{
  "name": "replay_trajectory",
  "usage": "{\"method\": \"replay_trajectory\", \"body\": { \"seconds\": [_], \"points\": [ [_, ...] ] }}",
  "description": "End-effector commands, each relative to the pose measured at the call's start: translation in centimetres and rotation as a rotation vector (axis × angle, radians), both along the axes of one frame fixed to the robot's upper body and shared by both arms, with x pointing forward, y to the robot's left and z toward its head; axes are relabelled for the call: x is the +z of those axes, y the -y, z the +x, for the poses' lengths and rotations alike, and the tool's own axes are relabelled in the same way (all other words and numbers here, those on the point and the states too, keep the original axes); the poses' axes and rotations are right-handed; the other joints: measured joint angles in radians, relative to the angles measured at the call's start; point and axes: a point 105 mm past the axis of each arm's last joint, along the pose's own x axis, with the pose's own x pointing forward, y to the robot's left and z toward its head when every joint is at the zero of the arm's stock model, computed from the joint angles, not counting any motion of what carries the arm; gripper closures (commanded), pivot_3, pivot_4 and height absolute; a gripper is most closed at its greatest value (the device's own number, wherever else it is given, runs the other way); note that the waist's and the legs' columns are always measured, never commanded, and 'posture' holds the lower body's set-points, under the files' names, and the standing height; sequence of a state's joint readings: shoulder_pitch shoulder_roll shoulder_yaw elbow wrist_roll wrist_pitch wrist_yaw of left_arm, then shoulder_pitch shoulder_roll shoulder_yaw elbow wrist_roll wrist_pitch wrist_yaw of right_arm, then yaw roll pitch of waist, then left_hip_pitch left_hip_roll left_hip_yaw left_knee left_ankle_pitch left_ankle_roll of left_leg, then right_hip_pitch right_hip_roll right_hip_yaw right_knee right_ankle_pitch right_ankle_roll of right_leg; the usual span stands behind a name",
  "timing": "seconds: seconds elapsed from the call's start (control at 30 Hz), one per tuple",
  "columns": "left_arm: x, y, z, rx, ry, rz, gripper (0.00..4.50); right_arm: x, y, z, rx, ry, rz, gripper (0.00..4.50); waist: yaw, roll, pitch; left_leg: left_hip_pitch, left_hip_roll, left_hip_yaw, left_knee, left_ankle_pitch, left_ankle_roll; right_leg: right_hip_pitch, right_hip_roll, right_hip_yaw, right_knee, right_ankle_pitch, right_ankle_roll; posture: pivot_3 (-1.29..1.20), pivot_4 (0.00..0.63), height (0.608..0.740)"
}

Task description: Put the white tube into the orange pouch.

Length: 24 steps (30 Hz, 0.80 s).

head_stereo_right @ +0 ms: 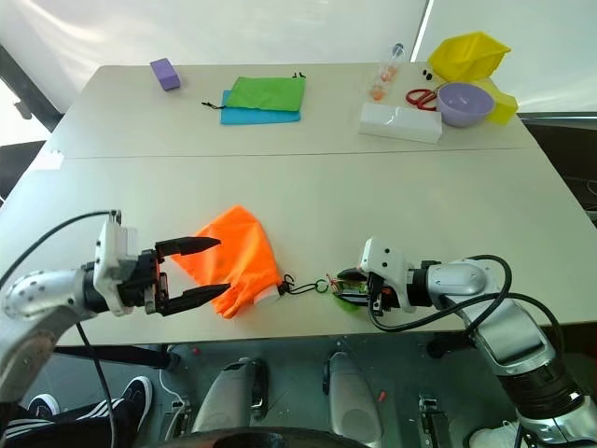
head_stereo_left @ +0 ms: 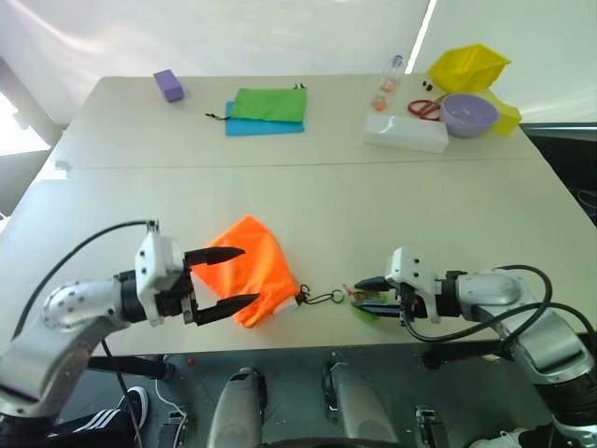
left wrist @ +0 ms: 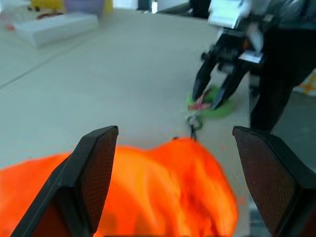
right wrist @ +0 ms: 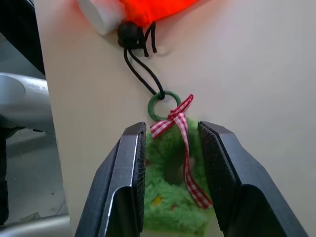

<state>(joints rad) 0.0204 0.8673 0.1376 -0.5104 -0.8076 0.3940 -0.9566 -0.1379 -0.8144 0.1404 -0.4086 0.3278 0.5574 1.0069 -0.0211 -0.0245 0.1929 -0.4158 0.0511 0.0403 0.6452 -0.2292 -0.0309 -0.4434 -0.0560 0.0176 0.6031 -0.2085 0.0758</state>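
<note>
Next, my right gripper grips the fuzzy green ornament's body (right wrist: 170, 205) and pulls the black cord taut, as the cord is slack and my right gripper's fingers are at the green ornament's ribbon.
The orange pouch (head_stereo_left: 266, 271) lies crumpled near the table's front edge, its mouth facing right. The white tube (head_stereo_left: 287, 304) sticks its capped end out of that mouth; the rest is hidden inside the fabric. A black cord runs right from the pouch to a green ring and a fuzzy green toggle (right wrist: 170, 192) with a red checked ribbon. My left gripper (head_stereo_left: 250, 274) hovers open over the pouch's left part, holding nothing. My right gripper (right wrist: 171, 129) is open around the green toggle.
Far across the table lie a purple block (head_stereo_left: 169, 85), a green pouch (head_stereo_left: 270, 104) on a blue one (head_stereo_left: 261, 126), a white box (head_stereo_left: 406, 133), a clear bottle (head_stereo_left: 390, 79), red scissors (head_stereo_left: 424, 109), a purple bowl (head_stereo_left: 468, 114) and a yellow bin (head_stereo_left: 468, 67).
</note>
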Motion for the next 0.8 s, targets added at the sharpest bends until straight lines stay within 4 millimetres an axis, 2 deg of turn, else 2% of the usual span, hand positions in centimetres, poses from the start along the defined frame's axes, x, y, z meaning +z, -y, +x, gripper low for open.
{"method": "replay_trajectory", "body": {
  "seconds": [0.03, 0.17, 0.27, 0.37, 0.4, 0.57, 0.7, 0.77, 0.8],
  "points": [
    [1.6, -0.2, 0.3, -0.045, -0.066, -0.074, 0.53, 1.0, 0.0, 0.3, 0.005, 0.04, 0.012, 2.81, 0.001, 0.0, 0.0, 0.0, 0.0, 0.001, 0.0, 0.0, 0.0, 0.0, 0.0, 0.0, 0.0, 0.0, 0.0, 0.0, 0.15, 0.74],
    [2.9, -0.2, 2.8, 0.007, -0.033, -0.17, 0.53, 1.1, -0.1, 0.9, -0.019, 0.029, 0.055, 2.81, 0.007, 0.0, 0.0, -0.002, 0.0, -0.001, 0.0, 0.0, 0.001, 0.0, 0.001, 0.0, 0.0, 0.0, 0.0, 0.0, 0.15, 0.74],
    [0.9, 0.9, 4.7, 0.001, -0.02, -0.101, 0.46, 1.4, -0.7, 0.9, -0.022, -0.001, 0.101, 1.88, 0.01, -0.001, 0.0, -0.002, -0.001, -0.004, 0.002, 0.0, 0.001, 0.002, 0.005, 0.001, 0.0, 0.0, 0.0, 0.0, 0.15, 0.74],
    [-1.0, 1.6, 5.2, -0.067, 0.002, 0.019, 0.46, 1.3, -0.4, 1.3, -0.043, 0.044, 0.055, 0.33, 0.009, -0.001, 0.0, -0.003, -0.001, -0.006, 0.002, 0.0, 0.001, 0.002, 0.007, 0.003, 0.0, 0.001, 0.0, 0.0, 0.15, 0.74],
    [-1.1, 1.8, 5.5, -0.082, 0.006, 0.015, 0.46, 1.3, -0.3, 1.3, -0.041, 0.051, 0.046, 0.03, 0.009, -0.001, 0.0, -0.003, -0.001, -0.006, 0.002, 0.0, 0.001, 0.002, 0.007, 0.003, 0.0, 0.001, -0.002, 0.0, 0.15, 0.74],
    [-0.9, 3.9, 7.1, -0.227, 0.033, 0.051, 0.46, 1.9, -0.3, 0.7, -0.002, 0.085, 0.002, 0.03, 0.015, -0.001, 0.0, -0.006, -0.001, -0.01, 0.004, 0.0, 0.001, 0.0, 0.009, 0.002, 0.003, 0.003, -0.004, 0.0, 0.15, 0.74],
    [-0.7, 4.3, 7.7, -0.259, 0.023, 0.034, 0.46, -0.2, 0.4, 0.2, -0.014, 0.056, -0.1, 0.03, 0.007, -0.001, 0.0, -0.006, -0.001, -0.01, 0.004, 0.0, 0.002, 0.0, 0.009, 0.003, 0.005, 0.003, -0.004, 0.0, 0.15, 0.74],
    [-1.0, 4.5, 7.8, -0.275, 0.021, 0.035, 0.46, -0.6, 0.6, 0.3, -0.032, 0.056, -0.109, 0.03, 0.007, -0.001, 0.0, -0.006, -0.001, -0.01, 0.004, 0.0, 0.002, -0.001, 0.009, 0.002, 0.008, 0.001, -0.002, 0.0, 0.15, 0.74],
    [-1.2, 4.6, 8.0, -0.277, 0.019, 0.04, 0.46, -0.8, 0.6, 0.5, -0.039, 0.065, -0.117, 0.27, 0.007, -0.001, -0.001, -0.005, -0.001, -0.011, 0.004, 0.001, 0.002, -0.001, 0.01, 0.002, 0.009, 0.001, -0.001, 0.0, 0.15, 0.74]
  ]
}}
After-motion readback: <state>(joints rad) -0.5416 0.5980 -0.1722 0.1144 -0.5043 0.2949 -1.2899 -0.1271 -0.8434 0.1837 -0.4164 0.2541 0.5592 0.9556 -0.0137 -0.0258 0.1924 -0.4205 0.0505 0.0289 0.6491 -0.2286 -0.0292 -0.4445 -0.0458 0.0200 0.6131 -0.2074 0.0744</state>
